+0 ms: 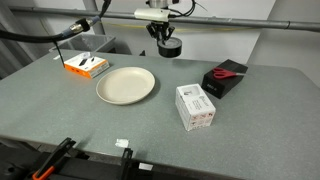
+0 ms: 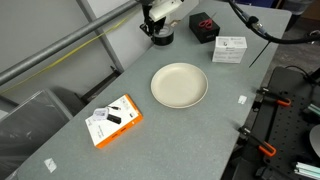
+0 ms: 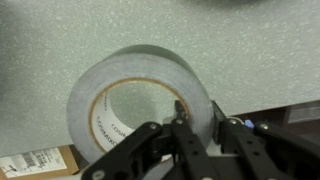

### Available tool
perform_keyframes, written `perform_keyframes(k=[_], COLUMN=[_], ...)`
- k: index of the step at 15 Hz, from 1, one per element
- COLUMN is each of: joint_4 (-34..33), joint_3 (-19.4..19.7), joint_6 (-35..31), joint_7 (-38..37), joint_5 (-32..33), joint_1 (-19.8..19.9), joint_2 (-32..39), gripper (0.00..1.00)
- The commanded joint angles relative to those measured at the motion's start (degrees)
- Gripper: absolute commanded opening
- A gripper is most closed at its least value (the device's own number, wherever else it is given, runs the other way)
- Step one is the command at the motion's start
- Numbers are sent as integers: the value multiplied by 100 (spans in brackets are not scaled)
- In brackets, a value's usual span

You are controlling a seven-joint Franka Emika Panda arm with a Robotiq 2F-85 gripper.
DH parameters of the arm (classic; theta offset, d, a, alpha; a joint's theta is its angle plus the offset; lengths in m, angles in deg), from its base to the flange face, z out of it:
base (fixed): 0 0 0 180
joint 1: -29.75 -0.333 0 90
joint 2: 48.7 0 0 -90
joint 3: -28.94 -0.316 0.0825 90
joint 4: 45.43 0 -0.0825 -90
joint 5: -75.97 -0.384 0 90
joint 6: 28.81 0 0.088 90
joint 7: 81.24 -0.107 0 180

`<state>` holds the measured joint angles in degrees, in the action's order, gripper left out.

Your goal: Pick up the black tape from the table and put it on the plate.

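Observation:
The robot's gripper should release the black tape near the middle of the cream plate [image 1: 128,82], a little toward the plate's far rim. The tape is now above the table's far edge.
My gripper [image 3: 195,125] is shut on the black tape [image 3: 140,75], with one finger inside its central hole and the other against the outer wall. In both exterior views the gripper [image 1: 165,35] [image 2: 155,28] holds the tape [image 1: 171,46] [image 2: 162,38] above the far edge of the grey table [image 1: 250,120] [image 2: 200,140]. The tape looks grey in the wrist view. The round cream plate [image 1: 126,86] [image 2: 179,85] lies empty on the table, apart from the gripper.
An orange box [image 1: 86,66] [image 2: 113,121] lies beyond the plate, and the corner of a brown cardboard box shows in the wrist view [image 3: 30,160]. A white box [image 1: 195,106] [image 2: 230,48] and a black box with a red item [image 1: 226,78] [image 2: 204,25] stand on the gripper's other side.

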<state>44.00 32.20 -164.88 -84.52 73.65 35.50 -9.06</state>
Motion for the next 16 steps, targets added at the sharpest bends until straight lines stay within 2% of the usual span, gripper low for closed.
perform_keyframes(k=[1,2,3,6,10,11,16], joint_4=[1390,1673,816,1383,1508,1531,2696], joint_3=[-27,-18,-43,-56,-45,-84,-231], joint_6=[-234,-232,-10,-21,-48,-17,-499], joint_7=[252,269,154,152,172,241,549], joint_5=[270,377,179,293,298,218,418], joint_1=[-274,-357,-224,-357,-349,-302,-461], joint_2=[-1136,-1370,-688,-1126,-1196,-1204,-1916], gripper=[6,6,26,26,26,6,6])
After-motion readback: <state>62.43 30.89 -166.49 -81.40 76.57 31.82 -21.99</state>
